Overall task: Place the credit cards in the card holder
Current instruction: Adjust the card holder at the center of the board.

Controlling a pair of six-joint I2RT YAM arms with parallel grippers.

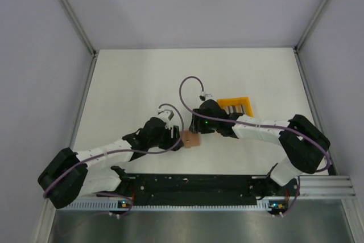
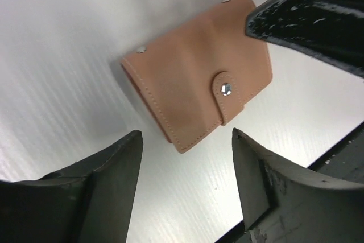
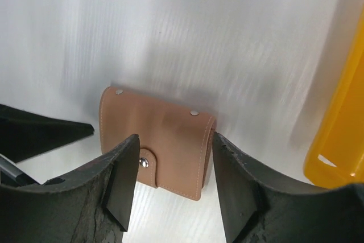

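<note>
The snap tab keeps the card holder closed, so I should use my left gripper to pinch the holder's stitched side edge (image 2: 154,109) while my right gripper opens the tab.
The card holder (image 1: 191,139) is a closed tan wallet with a snap tab, lying flat on the white table between the two grippers. In the left wrist view the card holder (image 2: 193,92) lies just beyond my open, empty left gripper (image 2: 186,136). In the right wrist view my right gripper (image 3: 175,139) is open, its jaws standing over the two sides of the card holder (image 3: 165,129); the right fingertip (image 3: 223,146) is at the folded edge. The credit cards (image 1: 233,107) show as grey and dark strips inside the yellow tray. My left gripper (image 1: 176,138) and right gripper (image 1: 195,129) are close together.
The yellow tray (image 1: 247,106) with raised walls stands right of the holder; its wall shows in the right wrist view (image 3: 340,135). The right gripper's finger (image 2: 310,18) crosses the left wrist view. A black rail (image 1: 193,185) runs along the near edge.
</note>
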